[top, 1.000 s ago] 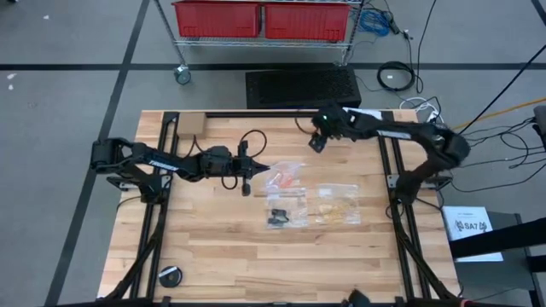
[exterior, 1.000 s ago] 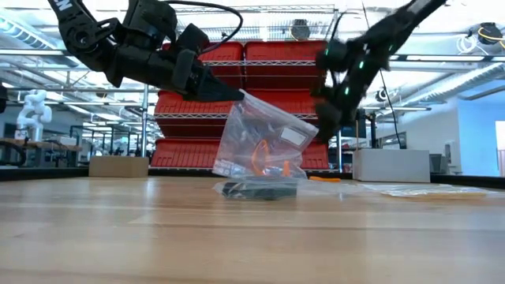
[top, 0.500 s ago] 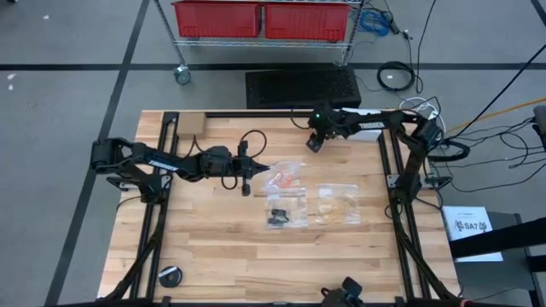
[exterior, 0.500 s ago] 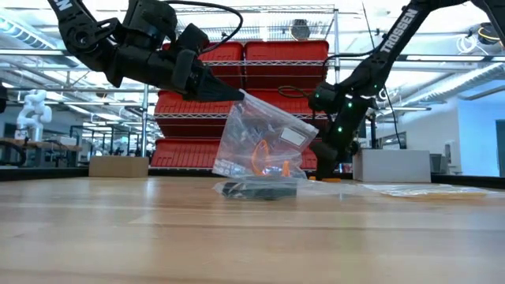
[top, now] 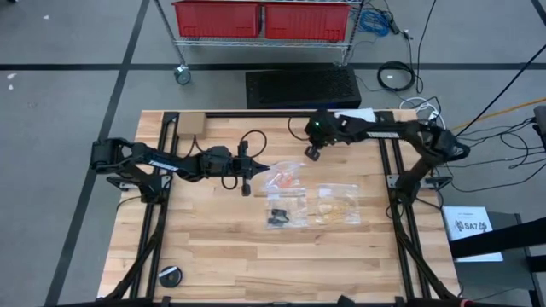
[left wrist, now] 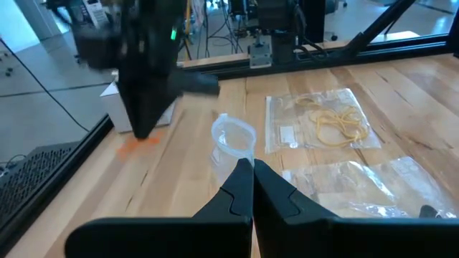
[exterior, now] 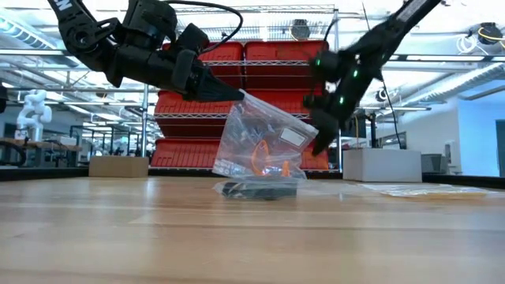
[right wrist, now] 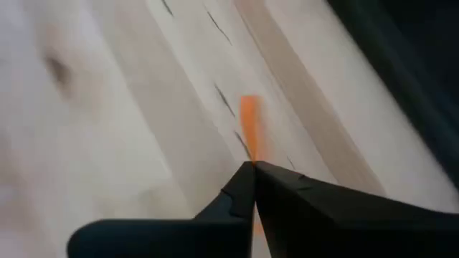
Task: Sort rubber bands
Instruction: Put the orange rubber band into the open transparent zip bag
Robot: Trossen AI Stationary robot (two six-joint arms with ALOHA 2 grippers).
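Note:
I need to let go of the loose orange rubber band with my right gripper inside the clear bag [top: 281, 173] that my left gripper holds open.
My left gripper [top: 266, 169] is shut on a clear bag [exterior: 264, 146] with orange rubber bands inside. The bag's lower end rests on a flat bag of black bands [top: 286, 213]. A third bag [top: 339, 205], with pale yellow bands, lies flat to its right. My right gripper [top: 311, 153] hangs shut above the table's far part, just beyond the held bag. A loose orange rubber band [right wrist: 249, 125] sticks out past its fingertips. My left gripper pinches the bag's top edge [left wrist: 237, 147], by its open mouth, between its two fingertips. It comes nearly level from the table's left. The bag hangs slanting below the fingers, with its bottom [exterior: 256, 177] down on the black-band bag. My right gripper seems to pinch one end of the orange rubber band [right wrist: 250, 159] at its fingertips, slanting down from the far right. The band reaches on past the tips. The picture is blurred, so whether the band is lifted clear cannot be told.
A small black roll [top: 171, 275] lies at the near left corner. A white box [exterior: 371, 166] stands on the far right of the table, and black frame rails [top: 388, 162] run along both sides. Bare wood lies in the near half.
My right gripper dipped down to the table by the orange band, then came back up and a little toward the held bag. The left gripper and its bag have kept still.

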